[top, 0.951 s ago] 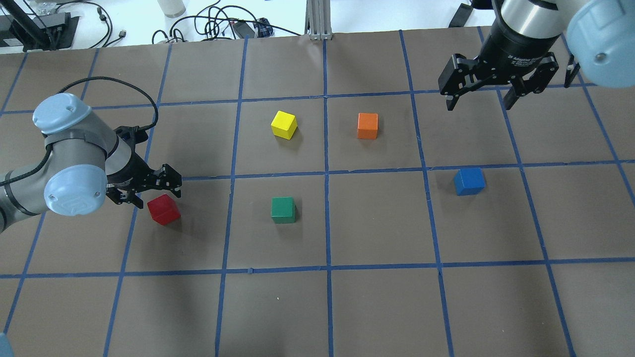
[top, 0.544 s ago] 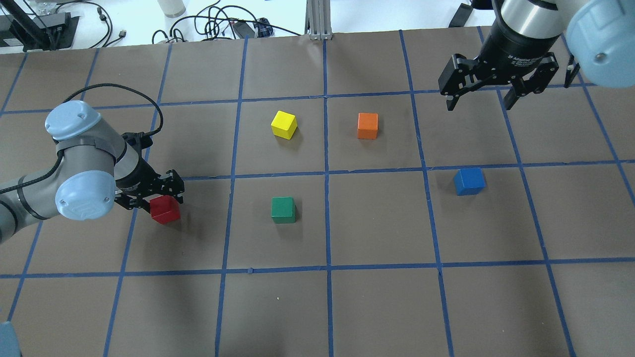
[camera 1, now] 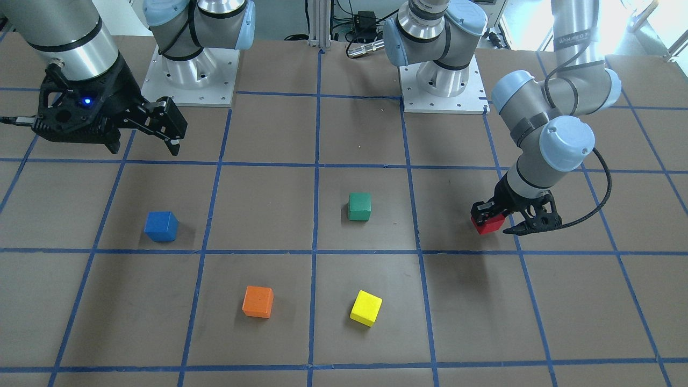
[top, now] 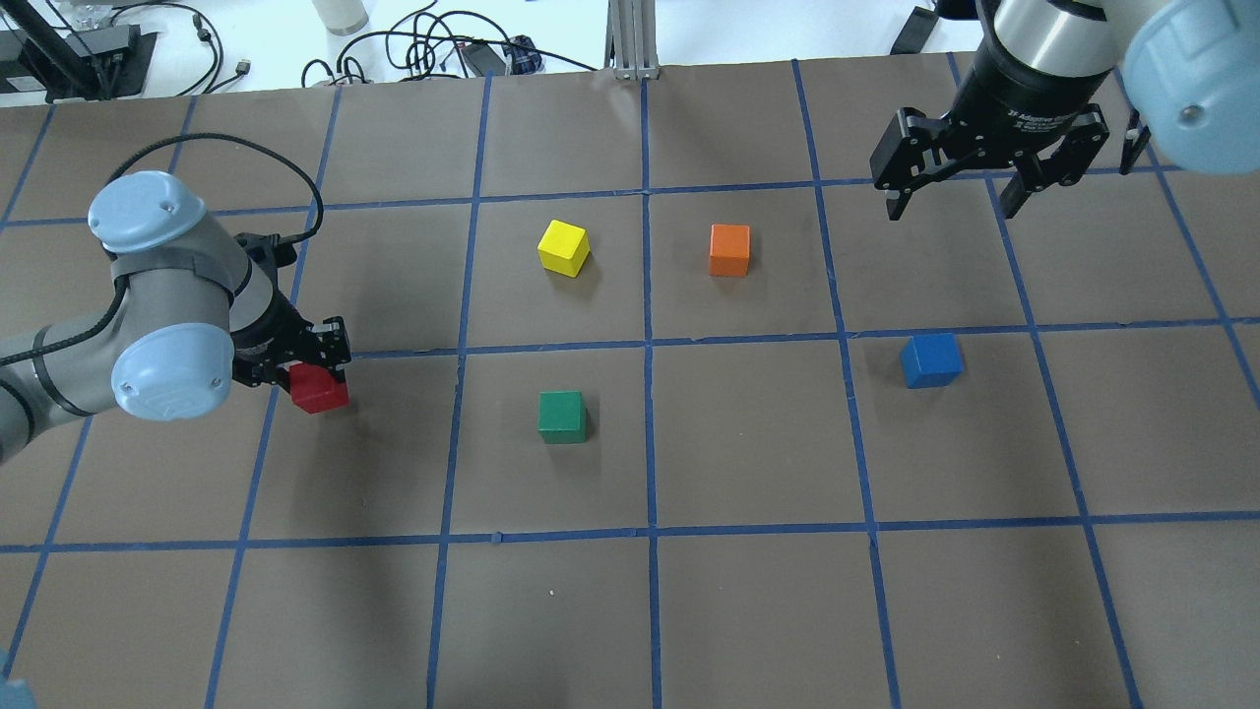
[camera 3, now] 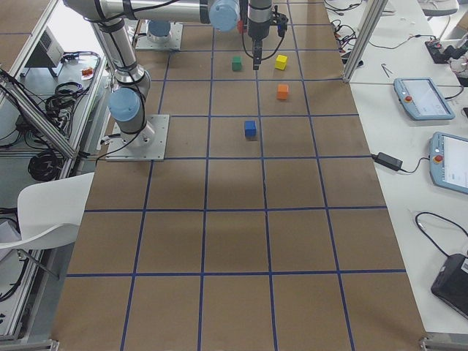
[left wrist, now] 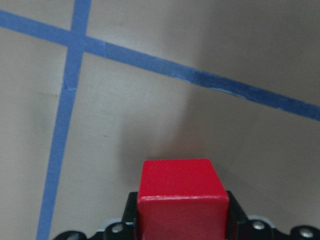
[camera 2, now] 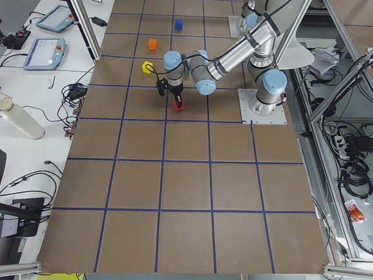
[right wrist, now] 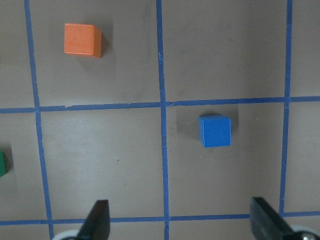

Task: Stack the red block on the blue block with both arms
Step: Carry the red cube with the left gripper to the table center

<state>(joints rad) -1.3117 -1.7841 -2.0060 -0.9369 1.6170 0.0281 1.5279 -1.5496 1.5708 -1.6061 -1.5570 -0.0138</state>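
Observation:
My left gripper needs to set the red block down beside the blue tape crossing (camera 1: pixel 288 236) between the green and orange cubes.
The red block (top: pixel 322 390) is at the table's left, held between the fingers of my left gripper (top: pixel 313 374), which is shut on it and holds it slightly off the brown surface. It fills the bottom of the left wrist view (left wrist: pixel 182 200). In the front-facing view the red block (camera 1: pixel 488 223) is under that gripper (camera 1: pixel 492 217). The blue block (top: pixel 930 360) sits alone on the right side and also shows in the right wrist view (right wrist: pixel 215 131). My right gripper (top: pixel 953 205) is open and empty, hovering well beyond the blue block.
A green cube (top: pixel 562 417) sits mid-table between the red and blue blocks. A yellow cube (top: pixel 564 247) and an orange cube (top: pixel 729 250) sit farther back. Blue tape lines grid the brown table (top: pixel 748 611). Cables lie past the far edge.
My left gripper came down over the red block and closed on it. The block has since shifted slightly toward the far side with the gripper. The right arm has not moved.

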